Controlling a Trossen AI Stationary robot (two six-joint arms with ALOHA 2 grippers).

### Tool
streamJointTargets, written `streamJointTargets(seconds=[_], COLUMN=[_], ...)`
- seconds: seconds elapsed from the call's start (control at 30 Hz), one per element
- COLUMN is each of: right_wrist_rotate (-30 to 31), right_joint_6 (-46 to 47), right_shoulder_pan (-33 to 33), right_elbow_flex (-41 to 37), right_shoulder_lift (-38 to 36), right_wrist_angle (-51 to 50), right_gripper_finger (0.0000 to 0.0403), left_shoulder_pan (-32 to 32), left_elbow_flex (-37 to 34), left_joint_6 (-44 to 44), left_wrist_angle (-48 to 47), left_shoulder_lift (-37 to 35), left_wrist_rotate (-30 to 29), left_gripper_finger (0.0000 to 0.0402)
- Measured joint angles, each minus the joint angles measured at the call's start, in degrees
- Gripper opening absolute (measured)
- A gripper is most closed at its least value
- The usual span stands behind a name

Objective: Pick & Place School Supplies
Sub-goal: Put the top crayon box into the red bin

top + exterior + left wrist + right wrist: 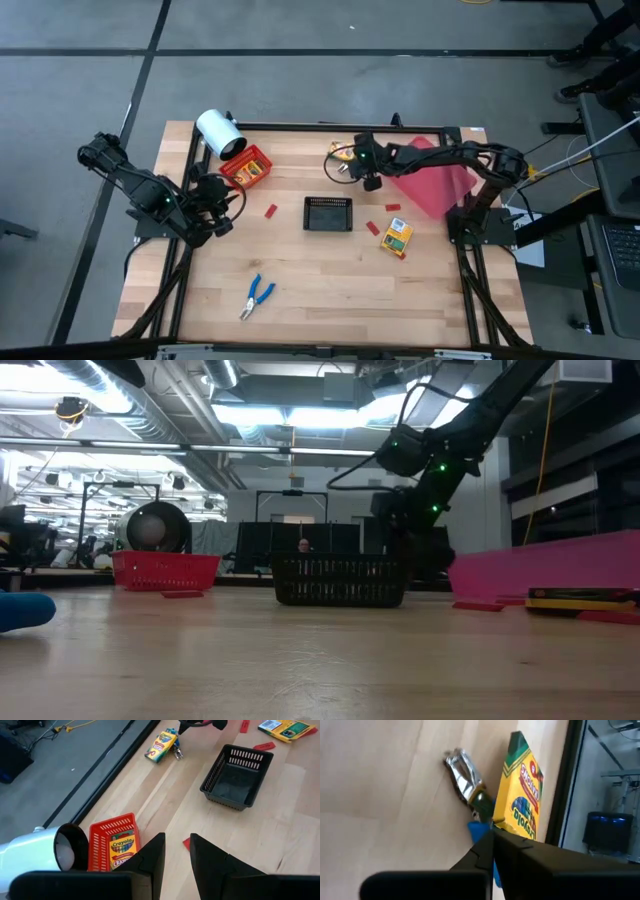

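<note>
My right gripper should open its shut fingers, which sit over the blue handle of the hole punch beside the crayon box, and then close on the crayon box's near end point(509, 827).
My right gripper point(371, 181) is at the table's far edge, its fingers shut. It sits over a yellow crayon box point(521, 790) and a blue-handled hole punch point(470, 790) that lie side by side on the wood. My left gripper point(176, 852) is open and empty near the left edge, beside the red basket point(247, 167). A second crayon box point(121, 851) lies in that basket. A third crayon box point(397, 238) lies on the table near the right. Blue pliers point(257, 297) lie near the front. Red pieces point(271, 211) point(372, 228) point(393, 206) are scattered around the black tray point(328, 200). My right gripper's shut fingertips point(492, 840) lie over the hole punch's blue handle point(477, 831), right beside the crayon box. The fingers themselves cover that spot, so I cannot tell whether they touch the handle or the box.
A white lamp point(218, 130) lies by the far left corner, next to the red basket. A pink-red tray point(435, 178) sits under the right arm. The black tray stands mid-table. Bare wood stretches along the near half of the table.
</note>
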Motion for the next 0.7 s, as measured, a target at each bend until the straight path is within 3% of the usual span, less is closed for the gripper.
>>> streamJointTargets(seconds=[0.47, 0.7], right_wrist_rotate=[-2.48, -3.09], right_joint_6=[0.41, 0.31], right_shoulder_pan=[-0.97, -2.93], right_elbow_flex=[0.01, 0.01], right_shoulder_lift=[-0.08, 0.87], right_wrist_angle=[-1.67, -2.04], right_gripper_finger=[0.0114, 0.0132], left_shoulder_pan=[0.00, 0.00], left_elbow_flex=[0.00, 0.00], left_joint_6=[-0.45, -0.15], left_wrist_angle=[0.00, 0.00], left_shoulder_lift=[0.00, 0.00], left_wrist_rotate=[0.00, 0.00], left_gripper_finger=[0.0086, 0.0086])
